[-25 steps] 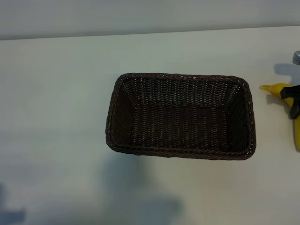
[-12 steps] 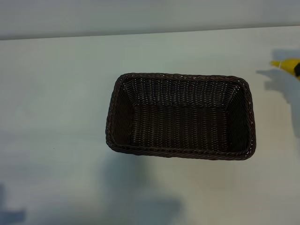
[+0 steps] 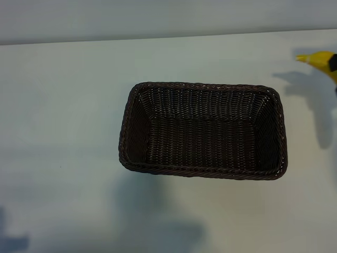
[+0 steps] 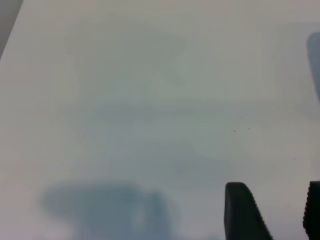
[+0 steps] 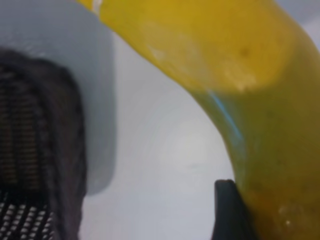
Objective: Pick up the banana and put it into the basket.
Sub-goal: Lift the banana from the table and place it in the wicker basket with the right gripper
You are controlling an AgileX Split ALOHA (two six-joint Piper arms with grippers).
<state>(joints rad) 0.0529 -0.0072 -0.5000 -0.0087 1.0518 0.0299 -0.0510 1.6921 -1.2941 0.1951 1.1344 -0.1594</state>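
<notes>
Next, my right gripper lets go of the yellow banana on the middle of the dark brown wicker basket's bottom [image 3: 207,131].
The dark brown wicker basket [image 3: 202,130] stands empty in the middle of the white table; its rim [image 5: 35,150] also shows in the right wrist view. Only the stem end of the yellow banana [image 3: 317,58] shows, at the exterior view's right edge, lifted off the table with its shadow below it. My right gripper [image 3: 334,64] is shut on the banana [image 5: 250,75], and one black finger [image 5: 227,210] presses against its skin while the other is hidden behind it. My left gripper [image 4: 277,212] hangs open over bare table, holding nothing.
The white table [image 3: 63,116] spreads wide to the left of and in front of the basket. Its far edge meets a pale wall [image 3: 158,18]. Arm shadows fall on the near side of the table [image 3: 158,221].
The banana has risen off the table at the right edge, in my right gripper. Over the last half second its stem has drifted slightly left. Basket and left gripper have not moved.
</notes>
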